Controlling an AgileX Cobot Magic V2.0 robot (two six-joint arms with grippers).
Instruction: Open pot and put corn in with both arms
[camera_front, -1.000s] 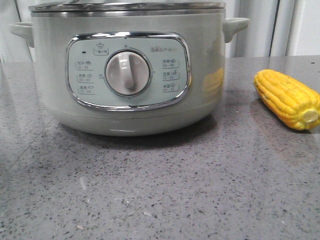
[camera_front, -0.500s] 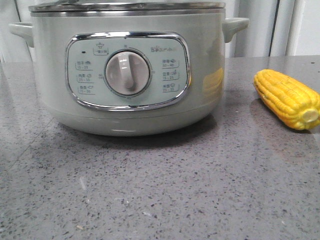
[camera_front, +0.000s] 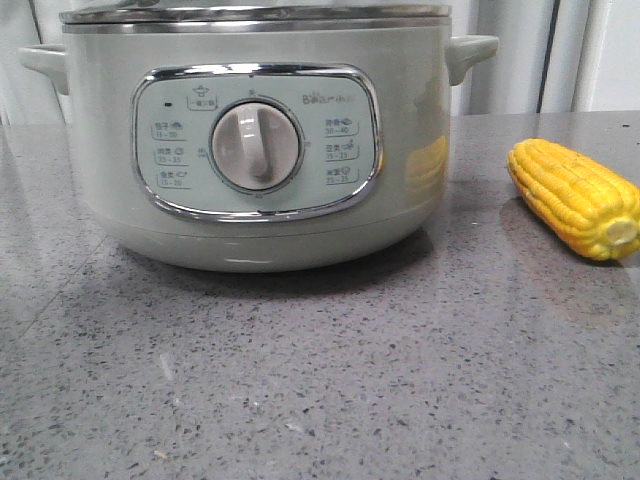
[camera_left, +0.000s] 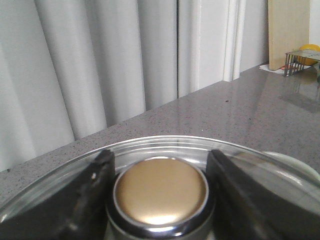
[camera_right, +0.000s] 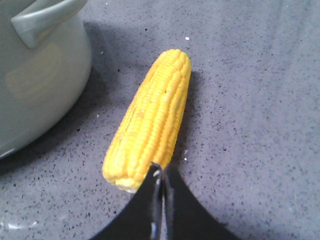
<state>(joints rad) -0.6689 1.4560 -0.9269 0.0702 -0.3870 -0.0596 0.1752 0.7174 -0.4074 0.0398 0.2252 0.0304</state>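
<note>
I move my right gripper to the yellow corn next and close it across its body (camera_front: 594, 205) (camera_right: 140, 151) near its pale cut end.
The pale grey-green pot (camera_front: 250, 150) stands at the centre left of the counter, with its steel-rimmed glass lid (camera_front: 250, 14) on it. In the left wrist view my left gripper (camera_left: 160, 154) is down over the lid (camera_left: 165, 144). Its two black fingers (camera_left: 97, 195) press against both sides of the gold lid knob (camera_left: 161, 192). The yellow corn (camera_front: 575, 195) lies on the counter to the right of the pot. My right gripper (camera_right: 161, 172) is shut and empty, hovering well above the corn. Neither gripper shows in the front view.
The counter (camera_front: 330, 380) is grey speckled stone. Pale curtains (camera_left: 100, 65) hang behind it. A wooden board (camera_left: 287, 30) and a small wire rack (camera_left: 300, 57) stand at the far end. The pot's side handle (camera_right: 42, 17) is close to the corn.
</note>
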